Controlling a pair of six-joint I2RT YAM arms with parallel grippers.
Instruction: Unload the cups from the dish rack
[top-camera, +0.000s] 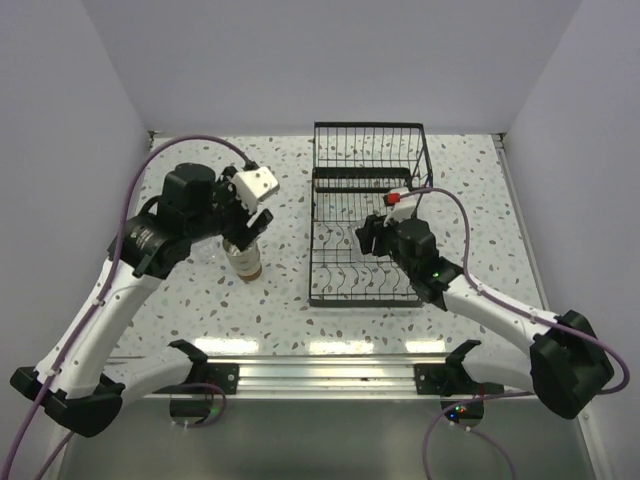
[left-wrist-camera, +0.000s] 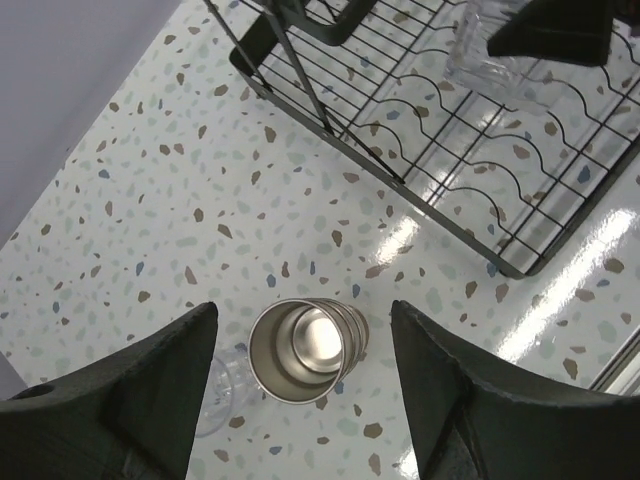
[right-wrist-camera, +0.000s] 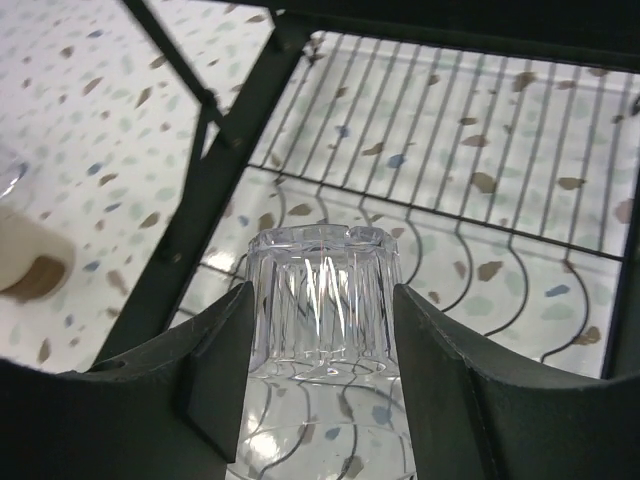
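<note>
My right gripper is spanning the clear cup's body, leaving only the cup's base for my left gripper. So I should lay the cup down and pinch its rim (right-wrist-camera: 323, 468).
A stack of pale cups (top-camera: 245, 261) stands on the table left of the black wire dish rack (top-camera: 366, 152). In the left wrist view the stack (left-wrist-camera: 300, 350) shows its shiny grey inside, and a clear cup (left-wrist-camera: 226, 392) stands beside it, partly hidden by a finger. My left gripper (top-camera: 250, 226) is open and empty, right above the stack (left-wrist-camera: 302, 308). My right gripper (top-camera: 372, 238) is inside the rack, shut on the other clear cup (right-wrist-camera: 322, 300), its fingers (right-wrist-camera: 215, 370) pressed on both sides. That cup is over the rack floor (right-wrist-camera: 450, 230).
The speckled table has white walls left, right and behind. The rack's taller basket section (top-camera: 366, 140) is at the far end. The rack's near-left corner (left-wrist-camera: 520, 268) lies to the right of the stack. A blurred pale cup base (right-wrist-camera: 30, 265) shows outside the rack frame.
</note>
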